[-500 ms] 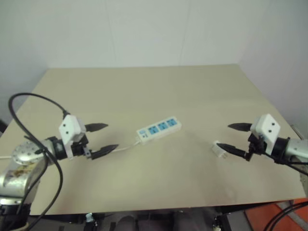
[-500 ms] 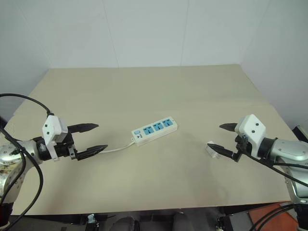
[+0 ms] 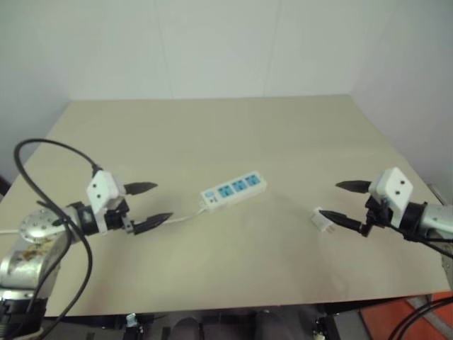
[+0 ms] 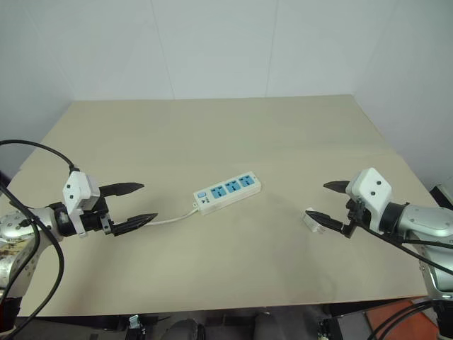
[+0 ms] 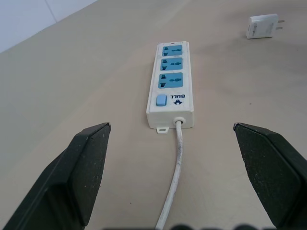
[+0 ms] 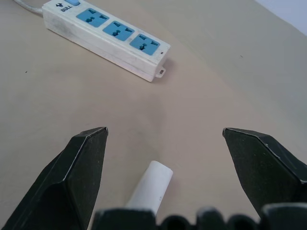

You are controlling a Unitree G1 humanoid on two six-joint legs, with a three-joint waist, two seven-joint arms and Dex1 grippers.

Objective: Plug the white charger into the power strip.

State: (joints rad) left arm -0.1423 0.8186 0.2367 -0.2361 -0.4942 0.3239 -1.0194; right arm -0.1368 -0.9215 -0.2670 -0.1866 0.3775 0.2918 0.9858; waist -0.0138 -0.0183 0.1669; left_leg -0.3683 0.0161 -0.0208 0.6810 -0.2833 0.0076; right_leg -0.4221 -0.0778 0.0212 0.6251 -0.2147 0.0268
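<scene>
Next, I close my right gripper on the white charger's body (image 3: 321,220) (image 6: 150,189), across its long sides, because its prongs must stay free for the power strip.
The power strip (image 4: 227,191) lies flat in the middle of the table, three blue sockets in a row, its thin white cord (image 4: 173,217) running toward my left arm. The white charger (image 4: 311,220) rests on the table at the right, partly behind one tip of my right gripper (image 4: 326,202), which is open and holds nothing. In the right wrist view the charger (image 6: 150,187) lies low between the spread fingers. My left gripper (image 4: 138,205) is open too, hovering left of the strip, and the left wrist view shows the strip (image 5: 171,85) straight ahead of it.
The beige table (image 4: 212,134) ends at a white wall behind and a front edge near my arms. A black cable (image 3: 49,163) loops above my left arm. The left wrist view shows the charger (image 5: 262,26) beyond the strip.
</scene>
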